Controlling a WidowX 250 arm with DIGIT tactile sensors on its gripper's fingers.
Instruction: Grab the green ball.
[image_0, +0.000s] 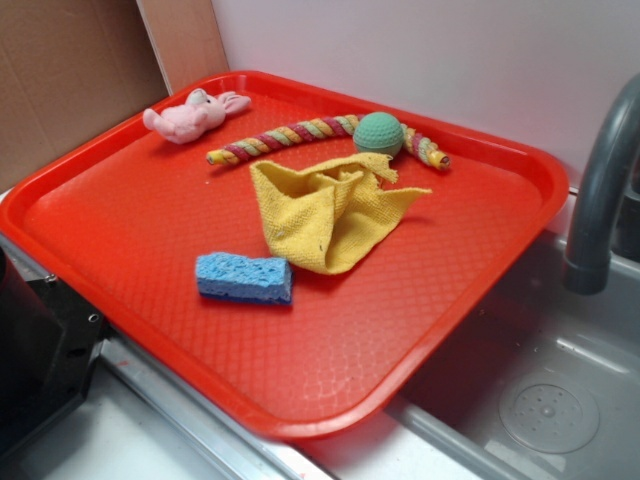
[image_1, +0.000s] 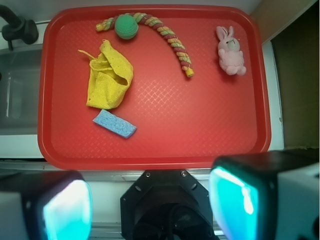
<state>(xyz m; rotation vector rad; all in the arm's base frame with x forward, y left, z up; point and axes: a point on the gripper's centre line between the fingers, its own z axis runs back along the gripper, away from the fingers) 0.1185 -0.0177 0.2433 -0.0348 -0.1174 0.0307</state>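
Observation:
The green ball is resting against the multicoloured rope toy. My gripper goes to it next and closes around the green ball's middle (image_0: 379, 134) (image_1: 126, 27).
The green ball (image_0: 379, 133) is a small teal dimpled ball at the far side of the red tray (image_0: 480, 290), resting against the multicoloured rope toy (image_0: 300, 135). In the wrist view the ball (image_1: 126, 26) lies near the top, far from my gripper (image_1: 150, 207). The gripper is open and empty, high above the tray's near edge; its two fingers (image_1: 235, 205) show teal pads wide apart. The gripper itself does not show in the exterior view.
A crumpled yellow cloth (image_0: 330, 215) lies just in front of the ball. A blue sponge (image_0: 244, 277) and a pink toy rabbit (image_0: 190, 117) are also on the tray. A grey faucet (image_0: 600, 190) and sink (image_0: 550, 400) stand to the right.

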